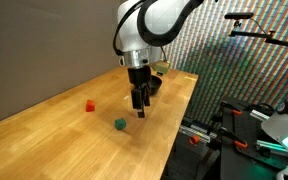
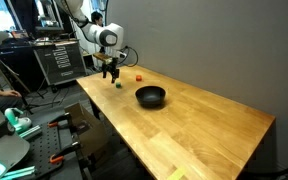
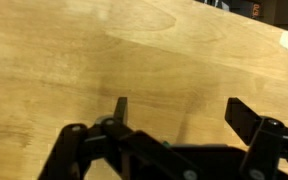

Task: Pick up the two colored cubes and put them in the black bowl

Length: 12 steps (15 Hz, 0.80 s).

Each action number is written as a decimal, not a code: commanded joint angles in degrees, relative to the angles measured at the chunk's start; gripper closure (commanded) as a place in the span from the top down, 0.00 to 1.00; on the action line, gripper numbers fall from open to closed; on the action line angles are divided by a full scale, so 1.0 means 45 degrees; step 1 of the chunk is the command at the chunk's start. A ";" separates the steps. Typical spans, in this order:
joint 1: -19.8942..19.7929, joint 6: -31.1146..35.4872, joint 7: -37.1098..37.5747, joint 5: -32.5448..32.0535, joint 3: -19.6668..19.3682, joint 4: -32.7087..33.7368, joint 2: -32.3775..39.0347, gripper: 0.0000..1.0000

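Note:
I should close my gripper next on the sides of the green cube [image 1: 120, 124], because it is closer than the red cube.
The red cube [image 1: 89, 104] and the green cube [image 1: 120, 124] lie apart on the wooden table [image 1: 44, 125]. Both also show in an exterior view, red [image 2: 138, 76] and green [image 2: 118, 85]. The black bowl [image 2: 151, 96] sits on the table past them; in an exterior view it is partly hidden behind my arm [image 1: 156, 86]. My gripper [image 1: 139, 110] hangs open and empty just above the table, close beside the green cube, between it and the table's edge. In the wrist view the open fingers [image 3: 184, 115] frame bare wood; I see no bowl there, and only a small corner of the green cube at the bottom.
The table's edge [image 1: 174, 140] runs close to the gripper, with stands and cabling [image 1: 234, 130] beyond it. A grey wall [image 1: 34, 40] backs the table. An equipment rack [image 2: 54, 60] stands behind the arm.

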 commanded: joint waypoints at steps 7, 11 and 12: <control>0.0553 -0.0358 0.0085 -0.1066 -0.0091 0.3808 0.2953 1.00; 0.0556 -0.0242 0.0077 -0.1251 -0.0237 0.4453 0.3585 1.00; 0.0531 -0.0246 0.0008 -0.1270 -0.0238 0.4591 0.3729 1.00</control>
